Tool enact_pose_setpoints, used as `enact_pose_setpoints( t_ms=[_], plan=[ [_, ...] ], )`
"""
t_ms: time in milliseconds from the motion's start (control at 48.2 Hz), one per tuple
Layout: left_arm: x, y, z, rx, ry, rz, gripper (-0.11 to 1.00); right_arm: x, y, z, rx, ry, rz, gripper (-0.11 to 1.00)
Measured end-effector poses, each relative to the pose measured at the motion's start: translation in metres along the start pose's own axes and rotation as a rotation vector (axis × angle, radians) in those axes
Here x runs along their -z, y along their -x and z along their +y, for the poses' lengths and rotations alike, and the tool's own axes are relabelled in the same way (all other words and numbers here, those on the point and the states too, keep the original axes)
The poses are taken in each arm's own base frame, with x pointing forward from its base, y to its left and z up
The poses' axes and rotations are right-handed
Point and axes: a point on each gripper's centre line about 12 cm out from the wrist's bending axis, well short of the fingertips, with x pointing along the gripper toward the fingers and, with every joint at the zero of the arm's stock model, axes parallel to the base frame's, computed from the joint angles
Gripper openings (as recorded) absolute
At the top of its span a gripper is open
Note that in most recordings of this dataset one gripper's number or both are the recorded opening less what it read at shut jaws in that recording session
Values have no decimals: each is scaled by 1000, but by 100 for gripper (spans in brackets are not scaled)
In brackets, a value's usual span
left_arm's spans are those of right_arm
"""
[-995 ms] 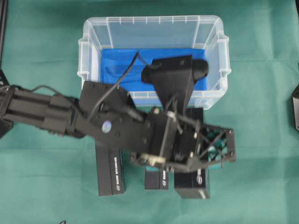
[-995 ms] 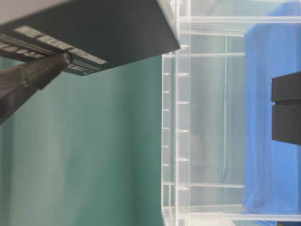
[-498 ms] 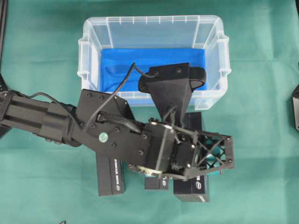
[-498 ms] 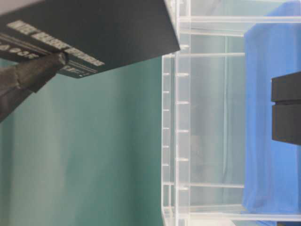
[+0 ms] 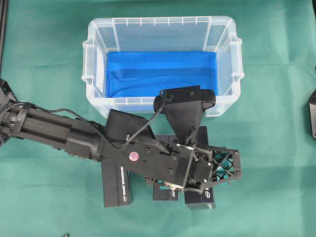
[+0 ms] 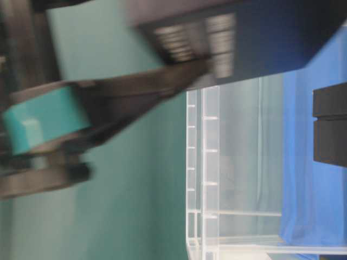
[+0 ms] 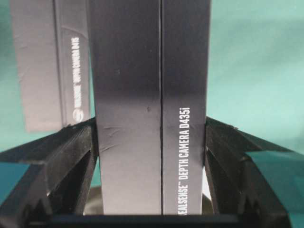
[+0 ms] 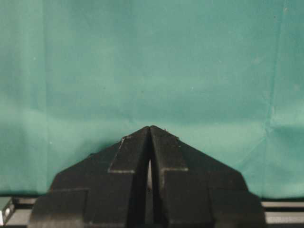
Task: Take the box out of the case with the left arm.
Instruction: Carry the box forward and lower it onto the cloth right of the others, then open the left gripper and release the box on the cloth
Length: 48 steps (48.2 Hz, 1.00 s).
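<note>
Next, my left gripper releases the held black box on the green cloth point(image 5: 201, 168) beside the small black box.
The clear case point(image 5: 160, 20) with its blue lining point(image 5: 160, 74) stands at the back of the green cloth, and no box shows inside it. In front of the case, my left gripper point(image 5: 210, 170) is shut on a black box point(image 5: 208, 198). In the left wrist view both fingers press the long sides of this box point(image 7: 147, 95), which is printed "DEPTH CAMERA D435i". The table-level view is blurred: it shows the box point(image 6: 260, 32) and a teal pad point(image 6: 46, 116) beside the case wall point(image 6: 203, 179). Whether the box rests on the cloth I cannot tell. My right gripper point(image 8: 150, 128) is shut and empty over bare cloth.
Two more black boxes lie on the cloth in front of the case: a long one point(image 5: 117, 183) at the left and another long one point(image 5: 165, 192) right beside the held box. The neighbour point(image 7: 52, 71) shows left of my fingers. A dark block point(image 6: 329, 132) sits at the right edge.
My left arm has sunk lower, carrying the box. In the table-level view the box and fingers swept right, now blurred.
</note>
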Motion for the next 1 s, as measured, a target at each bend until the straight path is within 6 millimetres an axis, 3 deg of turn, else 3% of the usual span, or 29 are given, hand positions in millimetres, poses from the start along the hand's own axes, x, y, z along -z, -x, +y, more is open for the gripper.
enact_pose_setpoints(
  t_ms=[518,995],
  plan=[
    [-7,-57,16,-5,-33,-54,61,0,0,0,0,2,0,2],
    [-12,-76,20,11,-40,-49,61,0,0,0,1,0,2,2]
  ],
)
